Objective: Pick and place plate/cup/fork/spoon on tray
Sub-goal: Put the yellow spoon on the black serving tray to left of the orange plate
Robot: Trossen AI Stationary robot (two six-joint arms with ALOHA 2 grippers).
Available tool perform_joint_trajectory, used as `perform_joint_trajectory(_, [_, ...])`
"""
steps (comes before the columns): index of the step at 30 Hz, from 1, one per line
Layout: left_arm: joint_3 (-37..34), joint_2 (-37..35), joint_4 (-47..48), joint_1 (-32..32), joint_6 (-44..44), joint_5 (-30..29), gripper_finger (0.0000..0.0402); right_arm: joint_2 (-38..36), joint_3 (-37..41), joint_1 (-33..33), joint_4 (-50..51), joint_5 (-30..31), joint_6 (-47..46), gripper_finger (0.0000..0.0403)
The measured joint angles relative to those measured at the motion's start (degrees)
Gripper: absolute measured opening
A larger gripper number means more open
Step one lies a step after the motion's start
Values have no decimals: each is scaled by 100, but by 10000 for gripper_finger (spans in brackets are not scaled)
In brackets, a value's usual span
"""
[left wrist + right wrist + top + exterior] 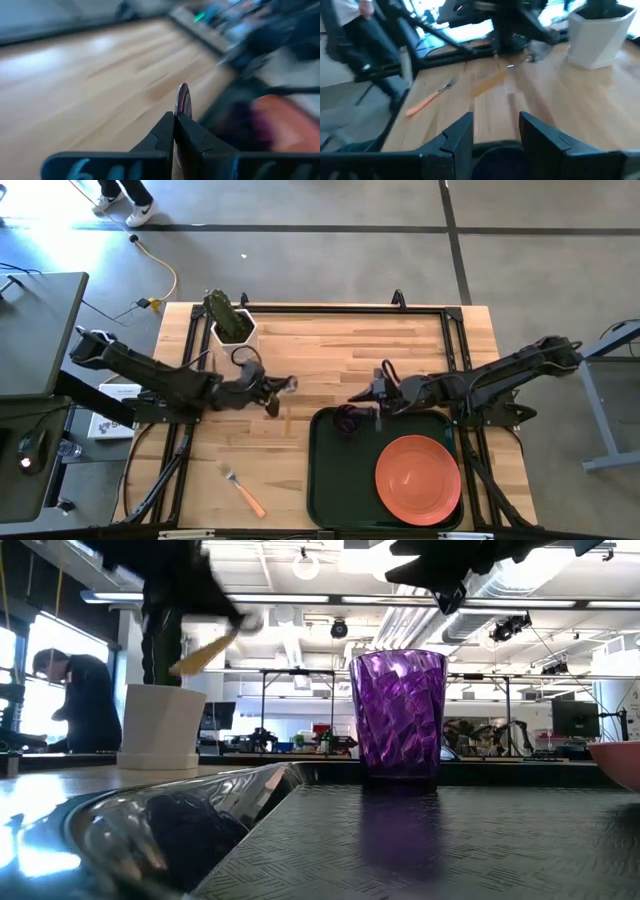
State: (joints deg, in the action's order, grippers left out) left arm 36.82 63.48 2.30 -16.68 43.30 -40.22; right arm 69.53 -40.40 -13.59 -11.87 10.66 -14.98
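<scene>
I should use my left gripper to set the spoon free in the tray's bare part (327, 486) next to the plate, on the side where the fork is.
My left gripper (272, 392) hangs over the bare wood left of the tray and is shut on the orange-handled spoon (205, 652). The spoon's silver bowl (183, 100) shows edge-on past the fingertips. My right gripper (368, 398) is open and hovers just above the purple cup (346, 420), touching nothing. The cup stands upright on its base in the far left corner of the dark green tray (330, 480). The orange-salmon plate (418, 478) lies flat in the tray's right half. The fork (243, 490) lies on the wood near the front edge and also shows in the right wrist view (427, 100). My left gripper pinches the spoon between its two shut fingers just behind the bowl (182, 111), which sticks out past the fingertips. The spoon is lifted clear of the table. Its orange handle (195, 660) slants down below the gripper.
A white pot with a green plant (232, 325) stands at the table's far left. Black frame rails (350, 308) run along the far edge and both sides. Bare wood lies between the pot, the fork and the tray. A person stands beyond the table (75, 700).
</scene>
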Motion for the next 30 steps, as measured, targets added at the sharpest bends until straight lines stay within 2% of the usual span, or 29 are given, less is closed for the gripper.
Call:
perform_joint_trajectory(3, [3,49,-1271,-284,-991,-30,3,23,0,-43,-1,576,155,149])
perform_joint_trajectory(5, [7,135,-1892,-431,-1428,2,2,23,0,-43,-52,695,230,149])
perform_joint_trajectory(7, [7,249,-2322,-544,-1492,2,2,23,0,-45,-167,680,262,149])
perform_joint_trajectory(10, [9,576,-2817,-703,-787,-261,1,23,0,-45,-224,568,343,149])
perform_joint_trajectory(14, [9,1406,-3358,-966,413,-809,1,14,0,-45,-202,557,347,149])
perform_joint_trajectory(20, [13,2669,-4087,-1110,2140,-823,1,-64,0,-45,552,558,83,149])
perform_joint_trajectory(24, [123,3342,-4530,-1159,2355,-817,1,-234,0,-132,1216,583,-294,149])
perform_joint_trajectory(30, [845,4239,-4477,-1266,2166,-608,1,-719,0,-466,1893,755,-555,149])
